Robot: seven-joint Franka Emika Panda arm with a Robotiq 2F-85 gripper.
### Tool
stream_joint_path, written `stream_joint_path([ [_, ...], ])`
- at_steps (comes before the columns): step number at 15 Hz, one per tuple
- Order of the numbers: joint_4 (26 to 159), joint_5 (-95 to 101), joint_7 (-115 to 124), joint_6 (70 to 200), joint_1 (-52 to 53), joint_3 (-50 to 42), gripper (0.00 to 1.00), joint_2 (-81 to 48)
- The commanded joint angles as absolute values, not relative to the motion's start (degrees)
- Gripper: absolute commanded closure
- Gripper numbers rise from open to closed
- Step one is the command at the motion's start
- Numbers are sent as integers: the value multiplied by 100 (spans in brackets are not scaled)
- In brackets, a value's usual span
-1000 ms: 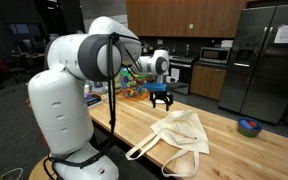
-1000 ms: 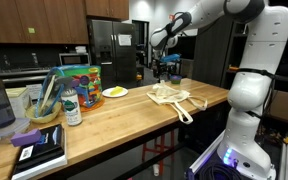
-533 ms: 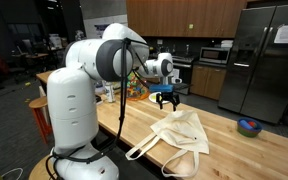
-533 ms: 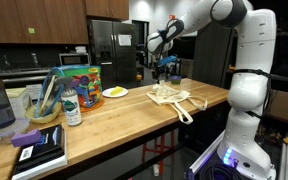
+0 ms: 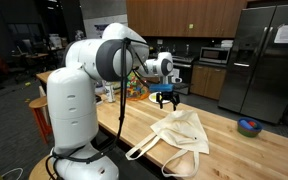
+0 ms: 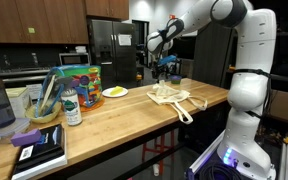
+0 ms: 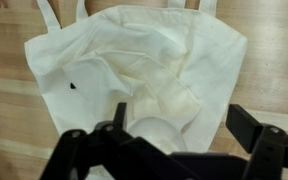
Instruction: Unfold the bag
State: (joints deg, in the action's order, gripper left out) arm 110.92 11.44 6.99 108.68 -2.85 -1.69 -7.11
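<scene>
Next, I close my gripper on the raised fold (image 5: 180, 107) (image 7: 174, 143) at the far edge of the cream cloth bag, on the side opposite its strap handles.
The cream cloth bag (image 5: 183, 136) lies creased on the wooden table, its strap handles trailing toward the table's near edge. It also shows in an exterior view (image 6: 168, 97) and fills the wrist view (image 7: 144, 70), with handles at the top edge. My gripper (image 5: 165, 101) hangs in the air above the bag's far end, open and empty, not touching it. It also shows in an exterior view (image 6: 165, 69). In the wrist view the two fingers (image 7: 164, 135) are spread wide over the bag's lower edge.
A bowl (image 5: 249, 126) sits at the far end of the table. A plate with yellow food (image 6: 115, 92), a colourful box (image 6: 81, 78), a bottle (image 6: 72, 106), jars and books (image 6: 39, 148) stand along the table (image 6: 124, 120). A fridge stands behind.
From one second ago the arm's body turned and the gripper shifted slightly over the bag. In the last half second nothing has visibly moved.
</scene>
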Motion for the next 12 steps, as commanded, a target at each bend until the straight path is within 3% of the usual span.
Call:
stream_joint_path([
  [1, 11081, 1137, 693, 10857, -244, -213, 0, -713],
  [12, 10521, 1294, 642, 11063, -434, -511, 0, -1339],
])
